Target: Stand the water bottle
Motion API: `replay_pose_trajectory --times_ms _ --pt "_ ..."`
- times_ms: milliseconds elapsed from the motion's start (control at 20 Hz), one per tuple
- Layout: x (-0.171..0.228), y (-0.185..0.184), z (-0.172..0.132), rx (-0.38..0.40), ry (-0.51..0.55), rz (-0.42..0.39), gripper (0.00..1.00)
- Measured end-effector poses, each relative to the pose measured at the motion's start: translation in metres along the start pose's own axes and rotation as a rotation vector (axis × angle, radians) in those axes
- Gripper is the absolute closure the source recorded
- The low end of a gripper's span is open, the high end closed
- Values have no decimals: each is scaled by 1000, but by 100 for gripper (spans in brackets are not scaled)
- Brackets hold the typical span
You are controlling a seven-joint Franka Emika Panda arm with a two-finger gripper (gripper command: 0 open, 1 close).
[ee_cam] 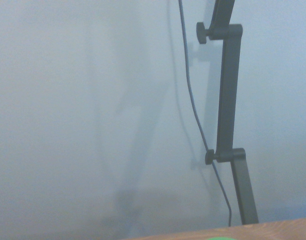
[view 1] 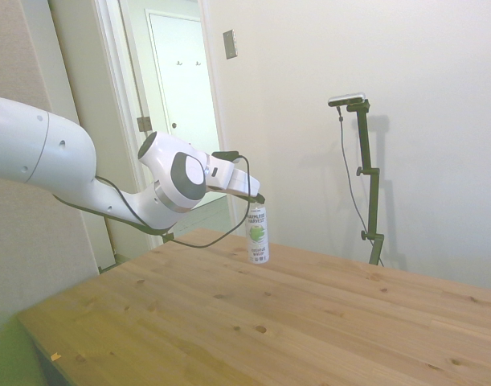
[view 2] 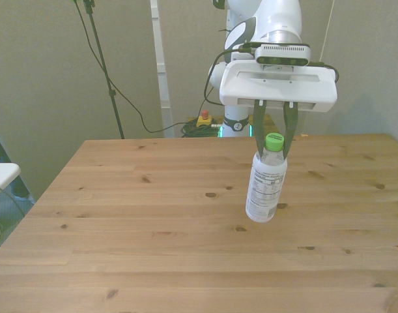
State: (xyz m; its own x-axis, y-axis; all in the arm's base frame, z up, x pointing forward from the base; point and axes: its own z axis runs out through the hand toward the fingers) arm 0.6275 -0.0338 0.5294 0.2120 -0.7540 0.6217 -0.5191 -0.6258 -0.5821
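Observation:
My gripper has the water bottle, hanging low over the wooden table. It will let go of it upright on the bare wood (view 2: pixel 245 279) beyond the dark knot, farther from the arm.
The water bottle (view 2: pixel 266 186) has a green cap and a white label, and it hangs nearly upright with its base low over the wooden table (view 2: pixel 153 215), leaning a little. The base does not touch the wood. My gripper (view 2: pixel 275 150) reaches in from the side, tilted a little down, shut on the bottle's neck just under the cap. The side view has the bottle (view 1: pixel 257 235) near the table's far edge, right beneath the gripper (view 1: pixel 258 201). In the wrist view only a green sliver of the cap (ee_cam: pixel 218 238) shows, at the bottom edge, in front of a strip of table (ee_cam: pixel 273 229).
A wall stands close behind the table (view 1: pixel 325 322) in the side view, with a doorway (view 1: pixel 177 80) beside the arm. On a wooden stand behind the table lie cables and a yellow box with a red button (view 2: pixel 203 119). A white object (view 2: pixel 0 175) pokes in at the front view's left.

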Motion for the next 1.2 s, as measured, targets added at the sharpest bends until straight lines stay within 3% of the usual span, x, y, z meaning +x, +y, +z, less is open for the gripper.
replay_pose_trajectory --times_ms 300,700,1200 --pt "13 11 38 55 63 35 100" --pt "-15 26 90 64 58 71 100" --pt "-22 42 100 69 64 71 100"
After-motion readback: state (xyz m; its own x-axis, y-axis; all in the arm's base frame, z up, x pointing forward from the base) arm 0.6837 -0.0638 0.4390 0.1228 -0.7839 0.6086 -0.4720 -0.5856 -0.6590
